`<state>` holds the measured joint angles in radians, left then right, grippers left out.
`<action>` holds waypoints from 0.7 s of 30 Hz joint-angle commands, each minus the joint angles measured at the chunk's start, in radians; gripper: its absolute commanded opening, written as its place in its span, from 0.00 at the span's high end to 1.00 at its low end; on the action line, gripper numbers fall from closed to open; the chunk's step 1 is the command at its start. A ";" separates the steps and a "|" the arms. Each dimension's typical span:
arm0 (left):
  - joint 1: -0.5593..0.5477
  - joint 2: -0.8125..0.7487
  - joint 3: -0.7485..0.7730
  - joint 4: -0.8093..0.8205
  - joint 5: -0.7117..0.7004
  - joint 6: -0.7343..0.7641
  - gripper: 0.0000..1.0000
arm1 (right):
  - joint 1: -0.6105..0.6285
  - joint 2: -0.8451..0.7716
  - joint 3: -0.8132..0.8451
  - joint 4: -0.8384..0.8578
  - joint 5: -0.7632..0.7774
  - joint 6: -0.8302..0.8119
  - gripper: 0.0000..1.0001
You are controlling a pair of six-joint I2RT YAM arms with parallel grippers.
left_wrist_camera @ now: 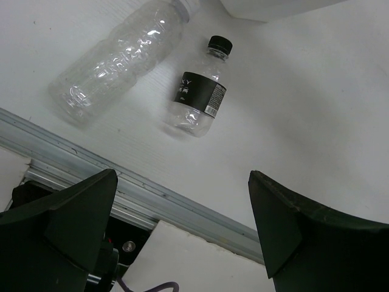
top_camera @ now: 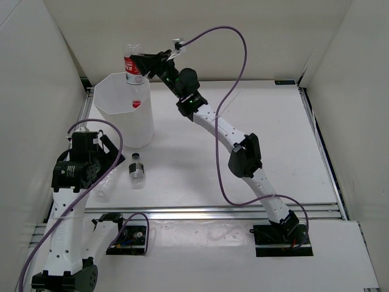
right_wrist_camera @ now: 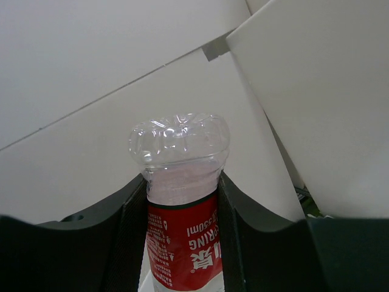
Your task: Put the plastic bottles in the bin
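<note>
My left gripper should close next on the middle [top_camera: 109, 179] [left_wrist_camera: 124, 56] of the clear unlabelled bottle, which lies next to the black-label bottle.
My right gripper [top_camera: 137, 64] [right_wrist_camera: 182, 180] is shut on a red-label bottle [top_camera: 132, 66] [right_wrist_camera: 182, 237]. It holds the bottle base up over the far rim of the tall white bin [top_camera: 115, 115]. A red cap [top_camera: 136, 104] shows inside the bin's mouth just below. A black-label, black-capped bottle [top_camera: 137, 170] [left_wrist_camera: 200, 94] lies on the table in front of the bin. A clear unlabelled bottle [top_camera: 103, 190] [left_wrist_camera: 118, 58] lies to its left, partly under my left arm. My left gripper [top_camera: 91, 161] [left_wrist_camera: 182, 225] hangs open and empty above the front rail, short of both bottles.
An aluminium rail [top_camera: 243, 212] [left_wrist_camera: 91, 164] runs along the table's near edge. White walls close in the left, back and right sides. A purple cable [top_camera: 234, 79] loops above the right arm. The bin's base [left_wrist_camera: 267, 7] shows at the top of the left wrist view.
</note>
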<state>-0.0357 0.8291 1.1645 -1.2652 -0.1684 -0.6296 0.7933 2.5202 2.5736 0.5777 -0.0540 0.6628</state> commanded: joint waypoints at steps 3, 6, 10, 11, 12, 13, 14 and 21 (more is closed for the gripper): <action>0.003 -0.008 0.020 -0.014 -0.013 -0.015 0.00 | 0.012 -0.046 0.010 0.119 0.085 0.030 0.34; 0.003 0.001 0.031 0.009 -0.036 -0.005 0.00 | 0.012 -0.119 -0.019 0.018 0.094 0.023 0.00; 0.003 0.019 0.041 0.040 -0.085 0.004 0.00 | 0.012 -0.250 -0.062 -0.139 0.152 -0.020 0.00; 0.003 0.030 0.041 0.053 -0.107 0.004 0.00 | 0.012 -0.279 -0.078 -0.216 0.187 -0.020 0.00; 0.003 0.030 0.041 0.067 -0.153 0.004 0.00 | -0.015 -0.338 -0.099 -0.258 0.251 -0.020 0.00; 0.003 0.057 0.041 0.067 -0.170 0.004 0.00 | -0.032 -0.366 -0.124 -0.306 0.287 0.053 0.00; 0.003 0.068 0.041 0.104 -0.186 0.031 0.00 | -0.083 -0.389 -0.162 -0.434 0.311 0.105 0.00; 0.013 0.202 0.029 0.158 -0.345 0.004 0.00 | -0.382 -0.429 -0.261 -0.935 0.049 0.463 0.00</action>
<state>-0.0307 1.0080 1.1889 -1.1496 -0.3889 -0.6102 0.5362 2.0659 2.3783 -0.0566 0.1253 0.9329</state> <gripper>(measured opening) 1.000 0.998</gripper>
